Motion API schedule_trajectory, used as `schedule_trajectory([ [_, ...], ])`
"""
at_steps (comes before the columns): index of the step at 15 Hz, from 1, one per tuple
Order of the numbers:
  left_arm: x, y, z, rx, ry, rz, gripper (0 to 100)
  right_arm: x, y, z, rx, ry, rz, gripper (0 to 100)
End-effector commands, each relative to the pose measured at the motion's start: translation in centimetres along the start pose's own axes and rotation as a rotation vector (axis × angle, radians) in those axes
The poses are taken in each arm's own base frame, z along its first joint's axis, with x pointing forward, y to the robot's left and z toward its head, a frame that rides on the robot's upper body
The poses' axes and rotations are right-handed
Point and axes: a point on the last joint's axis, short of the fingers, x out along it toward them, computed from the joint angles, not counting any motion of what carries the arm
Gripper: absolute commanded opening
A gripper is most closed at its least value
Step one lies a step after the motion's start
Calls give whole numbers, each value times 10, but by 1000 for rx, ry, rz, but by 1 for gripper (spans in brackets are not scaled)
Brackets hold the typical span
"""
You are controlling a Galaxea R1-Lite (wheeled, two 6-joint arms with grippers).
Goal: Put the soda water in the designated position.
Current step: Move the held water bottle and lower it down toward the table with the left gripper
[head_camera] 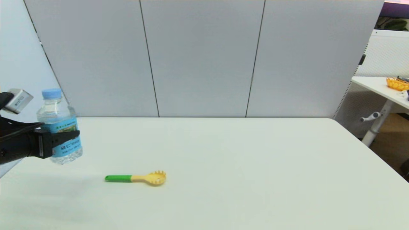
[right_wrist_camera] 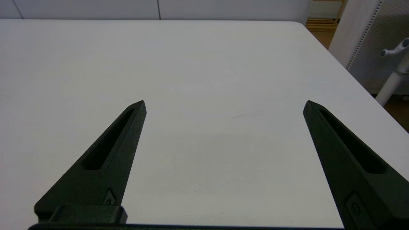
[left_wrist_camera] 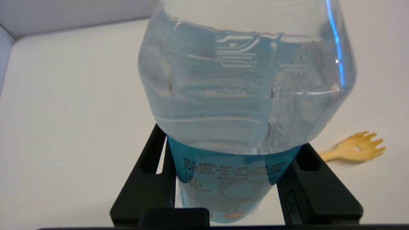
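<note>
Next, I release the soda water with my left gripper on the table [head_camera: 79, 185] just past the spoon's green handle tip.
The soda water [head_camera: 60, 127], a small clear bottle with a light blue cap and a blue label, hangs upright above the table's far left side. My left gripper [head_camera: 56, 140] is shut on its labelled middle. Seen from the left wrist, the soda water [left_wrist_camera: 243, 95] fills most of the picture, with a black finger [left_wrist_camera: 143, 179] pressed against each side of the label. My right gripper [right_wrist_camera: 223, 105] is open over bare table, nothing between its fingers; it is out of the head view.
A yellow pasta spoon with a green handle [head_camera: 135, 178] lies flat on the white table [head_camera: 239, 159], right of and nearer than the bottle; its head [left_wrist_camera: 354, 149] shows past the bottle. Grey wall panels [head_camera: 204, 57] stand behind the table. Another table [head_camera: 383, 88] is at far right.
</note>
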Motion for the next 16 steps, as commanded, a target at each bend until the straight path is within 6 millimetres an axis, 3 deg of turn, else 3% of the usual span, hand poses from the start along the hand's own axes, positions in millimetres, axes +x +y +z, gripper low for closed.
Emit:
schedule_trajectory([
  [1, -2, -6, -31, -26, 33, 0, 0, 0, 0, 0, 0, 1, 0, 100],
  [9, 11, -1, -84, -47, 39, 35, 0, 0, 0, 0, 0, 1, 0, 100],
  [16, 20, 8, -88, -36, 6, 54, 0, 0, 0, 0, 0, 1, 2, 100],
])
